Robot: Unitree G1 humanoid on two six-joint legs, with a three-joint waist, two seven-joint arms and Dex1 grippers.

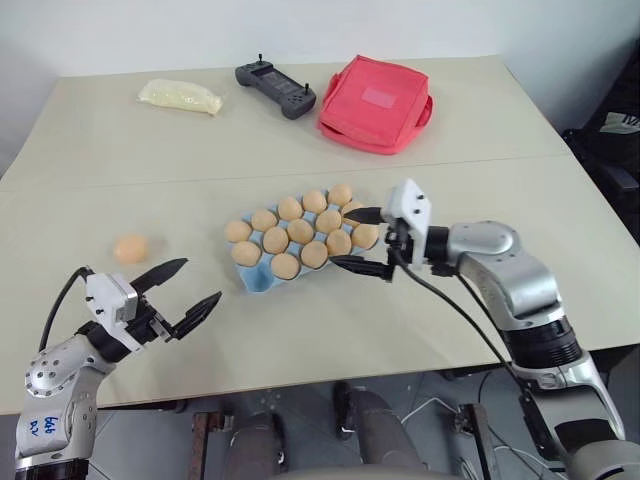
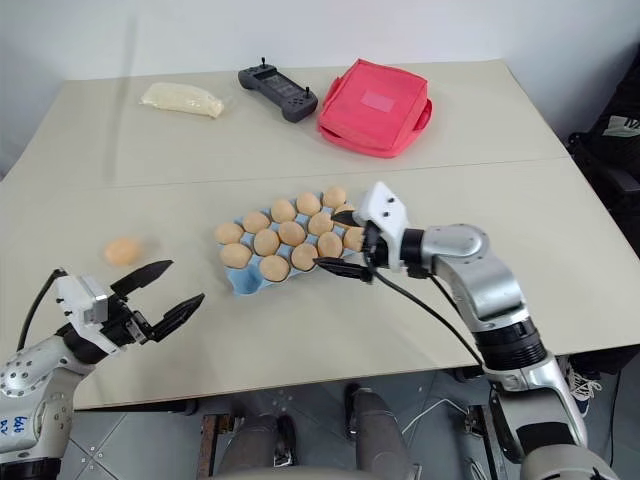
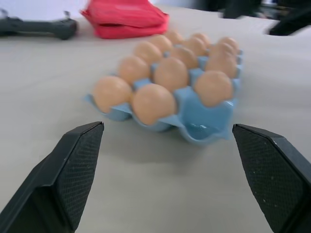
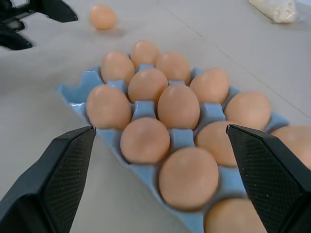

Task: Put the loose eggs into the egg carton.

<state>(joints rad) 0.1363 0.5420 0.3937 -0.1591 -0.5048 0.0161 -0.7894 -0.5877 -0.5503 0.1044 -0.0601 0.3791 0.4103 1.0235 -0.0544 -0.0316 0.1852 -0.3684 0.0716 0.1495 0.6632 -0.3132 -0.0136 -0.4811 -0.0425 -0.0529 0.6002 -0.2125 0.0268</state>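
The carton's near corner cup is still empty, so my left gripper should grip the sides of the loose egg [image 1: 130, 249] on the table.
The light blue egg carton [image 1: 256, 281] lies at the table's middle, with tan eggs in all cups that show but the near-left corner cup. One loose egg [image 1: 130, 248] rests on the table to its left. My left gripper [image 1: 201, 279] is open and empty, hovering near the front edge, between the loose egg and the carton. In the left wrist view its fingers [image 3: 73, 165] point at the carton [image 3: 204, 124]. My right gripper [image 1: 341, 238] is open and empty at the carton's right end, its fingers [image 4: 58, 170] reaching over the eggs there.
A red fabric pouch [image 1: 375, 103], a black controller [image 1: 275, 90] and a bag of white stuff [image 1: 180, 96] lie along the table's far side. The table's front edge [image 1: 300, 375] runs some way in front of both grippers.
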